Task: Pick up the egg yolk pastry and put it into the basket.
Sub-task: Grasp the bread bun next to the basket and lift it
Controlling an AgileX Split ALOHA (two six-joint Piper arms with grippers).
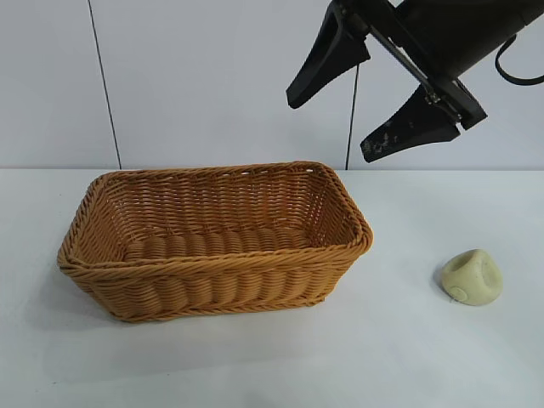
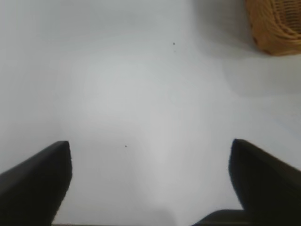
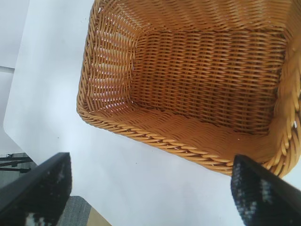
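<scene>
I should close my right gripper around the middle of the egg yolk pastry (image 1: 470, 276), which is on the white table next to the basket.
The egg yolk pastry (image 1: 473, 277), a small pale cream lump, lies on the white table to the right of the basket. The orange-brown wicker basket (image 1: 212, 263) stands at the table's middle left and holds nothing. My right gripper (image 1: 330, 127) hangs open in the air above the basket's far right corner, well above and left of the pastry. In the right wrist view its open gripper (image 3: 150, 162) looks down on the basket (image 3: 155, 141). In the left wrist view my left gripper (image 2: 150, 145) stands open over bare table, with a basket corner (image 2: 275, 28) far off.
The white tabletop (image 1: 408, 357) stretches around the basket and the pastry. A pale wall (image 1: 212, 76) with a dark vertical seam rises behind the table. The right wrist view shows the table's edge (image 3: 11, 127) and the floor beyond it.
</scene>
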